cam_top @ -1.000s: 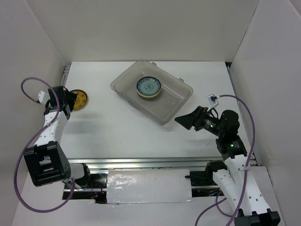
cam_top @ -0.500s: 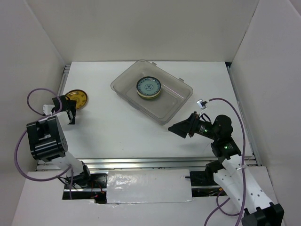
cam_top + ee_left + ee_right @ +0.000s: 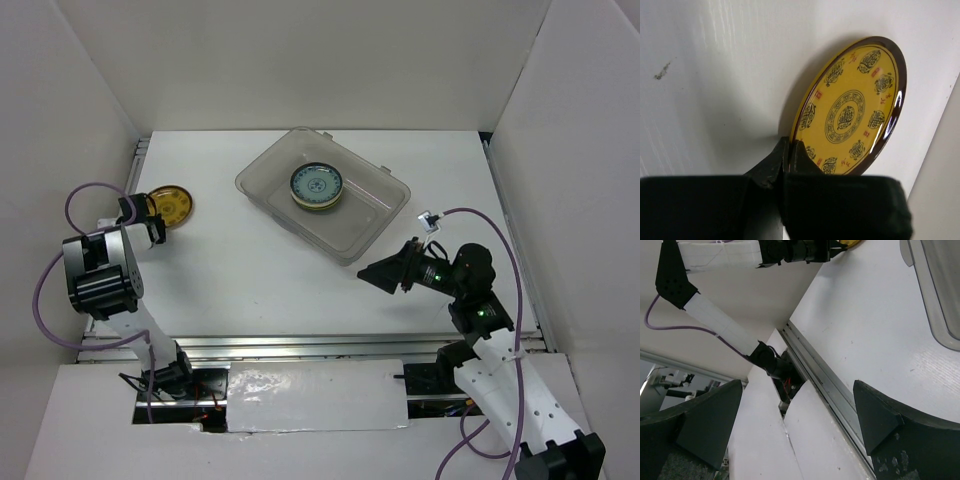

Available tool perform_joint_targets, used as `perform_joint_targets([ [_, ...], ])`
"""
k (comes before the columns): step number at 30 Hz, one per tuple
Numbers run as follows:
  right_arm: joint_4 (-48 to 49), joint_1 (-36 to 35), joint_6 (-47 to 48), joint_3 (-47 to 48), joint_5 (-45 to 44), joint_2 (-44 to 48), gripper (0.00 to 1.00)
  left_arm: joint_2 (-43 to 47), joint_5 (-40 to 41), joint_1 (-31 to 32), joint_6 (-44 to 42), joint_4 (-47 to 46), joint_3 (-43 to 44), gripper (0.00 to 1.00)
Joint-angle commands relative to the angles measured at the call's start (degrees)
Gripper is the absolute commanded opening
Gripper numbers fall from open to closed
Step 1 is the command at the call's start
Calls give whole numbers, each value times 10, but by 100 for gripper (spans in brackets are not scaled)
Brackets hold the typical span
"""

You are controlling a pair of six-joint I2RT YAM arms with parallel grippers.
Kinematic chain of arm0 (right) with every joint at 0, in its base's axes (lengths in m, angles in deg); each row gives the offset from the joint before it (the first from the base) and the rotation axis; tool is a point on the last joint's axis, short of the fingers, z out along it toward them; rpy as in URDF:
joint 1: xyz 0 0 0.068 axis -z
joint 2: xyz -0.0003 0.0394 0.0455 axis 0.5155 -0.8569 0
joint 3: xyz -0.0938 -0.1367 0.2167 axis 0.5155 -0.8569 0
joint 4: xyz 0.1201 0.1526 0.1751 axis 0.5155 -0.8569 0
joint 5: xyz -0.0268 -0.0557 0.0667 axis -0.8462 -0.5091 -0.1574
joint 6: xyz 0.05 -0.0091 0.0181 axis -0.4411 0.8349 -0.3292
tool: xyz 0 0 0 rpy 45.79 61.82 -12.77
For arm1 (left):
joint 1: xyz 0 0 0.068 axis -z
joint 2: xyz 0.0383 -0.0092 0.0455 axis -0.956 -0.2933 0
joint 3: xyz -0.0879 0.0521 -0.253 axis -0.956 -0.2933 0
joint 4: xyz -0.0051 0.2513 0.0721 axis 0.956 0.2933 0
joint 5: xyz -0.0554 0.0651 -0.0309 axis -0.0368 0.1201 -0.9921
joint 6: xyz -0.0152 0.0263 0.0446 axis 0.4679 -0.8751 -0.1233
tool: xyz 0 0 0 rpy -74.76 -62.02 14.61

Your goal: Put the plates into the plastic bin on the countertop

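Next, my left gripper sets the golden-brown patterned plate down on top of the teal-patterned plate [image 3: 316,182] in the clear plastic bin and lets go of it there. The golden-brown plate still lies on the white countertop.
A golden-brown patterned plate [image 3: 171,206] [image 3: 850,107] lies at the far left of the white countertop [image 3: 240,270]. My left gripper [image 3: 151,218] [image 3: 788,151] is shut on its near rim, one finger above and one below the edge. The clear plastic bin [image 3: 375,215] stands at the back centre and holds a teal-patterned plate [image 3: 317,185]. Off the bin's near right corner, my right gripper [image 3: 382,272] [image 3: 800,422] hovers open above the countertop with nothing between its fingers.
White walls enclose the countertop on the left, back and right. A metal rail [image 3: 300,345] [image 3: 825,385] runs along the front edge. A corner of the bin [image 3: 940,295] shows in the right wrist view, with the left arm [image 3: 720,252] far behind.
My left arm folded back and its gripper dropped to the golden-brown plate, then shut on its rim. The right gripper shifted left and forward early on and has stayed open.
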Motion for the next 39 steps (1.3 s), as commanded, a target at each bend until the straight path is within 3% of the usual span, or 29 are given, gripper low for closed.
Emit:
perform_joint_targets([
  [1, -21, -1, 22, 41, -15, 15, 100, -14, -9, -12, 3, 25, -23, 0],
  [6, -79, 3, 51, 69, -38, 29, 100, 92, -2, 4, -37, 66, 1, 0],
  [9, -97, 8, 59, 74, -45, 35, 100, 228, 33, 28, -74, 84, -8, 0],
  [11, -108, 15, 61, 73, -58, 38, 100, 315, 63, 65, -112, 86, -8, 0],
  [14, -140, 30, 66, 80, -80, 29, 100, 346, 28, 118, -174, 118, 39, 0],
  [18, -176, 59, 73, 98, -105, 17, 100, 253, -90, 196, -246, 152, 147, 0],
  [23, -240, 93, 95, 129, -110, 27, 100, 37, -199, 288, -314, 227, 360, 0],
  [30, -304, 118, 115, 161, -106, 52, 100, -149, -200, 349, -324, 298, 579, 0],
  [35, -319, 118, 117, 169, -97, 62, 100, -204, -188, 360, -310, 320, 615, 0],
  [37, -321, 119, 118, 172, -96, 63, 100, -211, -203, 364, -317, 325, 624, 34],
  [38, -325, 118, 121, 176, -95, 63, 100, -210, -206, 367, -321, 328, 625, 80],
  [39, -327, 118, 124, 178, -99, 60, 100, -198, -190, 376, -332, 337, 633, 99],
])
